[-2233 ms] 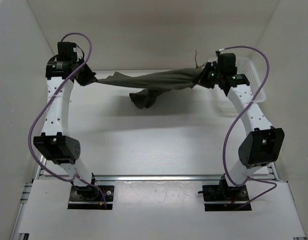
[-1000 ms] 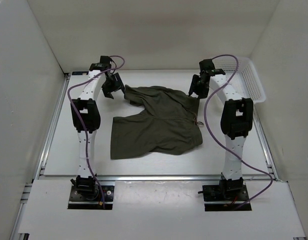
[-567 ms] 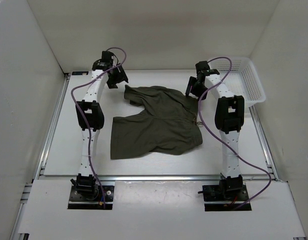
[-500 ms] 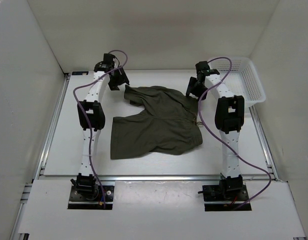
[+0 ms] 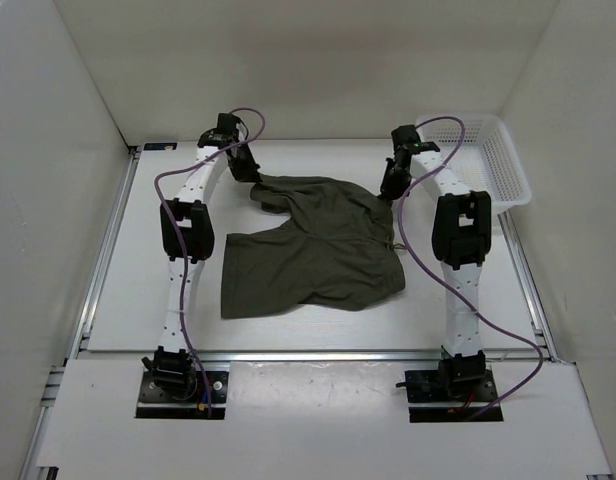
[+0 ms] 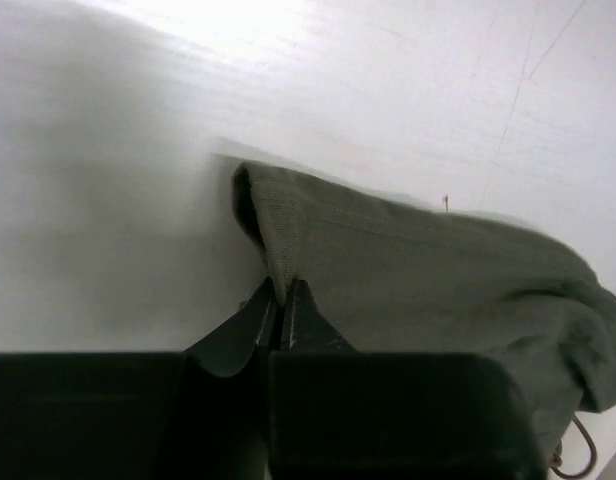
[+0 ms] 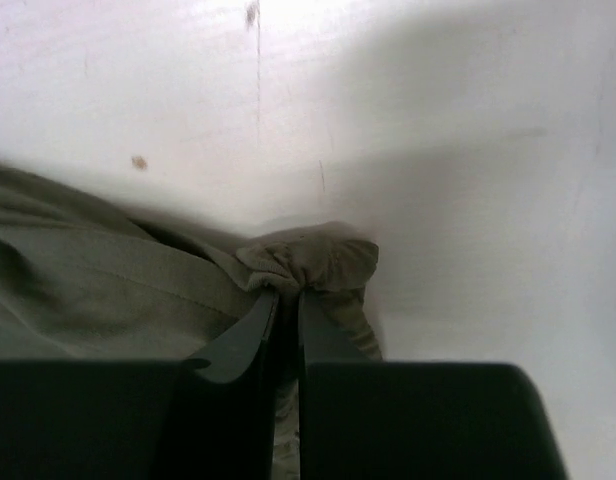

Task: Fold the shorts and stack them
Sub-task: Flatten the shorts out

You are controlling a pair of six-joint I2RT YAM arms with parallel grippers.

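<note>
Next, my right gripper should lift the waistband corner and let go of it in the air well above the white table point(image 5: 374, 183), near the basket. That corner is now bunched, low at the table surface.
The dark olive-green shorts point(image 5: 313, 245) lie spread on the white table, legs toward the left, waistband at the right side. My left gripper point(image 5: 250, 177) is shut on the hem corner of the far leg, seen pinched in the left wrist view point(image 6: 284, 290). My right gripper point(image 5: 388, 192) is shut on the bunched far right corner of the waistband, seen in the right wrist view point(image 7: 288, 295). Both grippers are low, at the table surface.
A white mesh basket point(image 5: 493, 160) stands at the far right corner of the table. White walls enclose the table on the left, far and right sides. Purple cables loop over both arms.
The shorts, held up stretched between both grippers earlier, were laid on the table. Both grippers then opened, shifted inward, and have now closed, the left on the far leg's hem and the right on the far end of the waistband.
</note>
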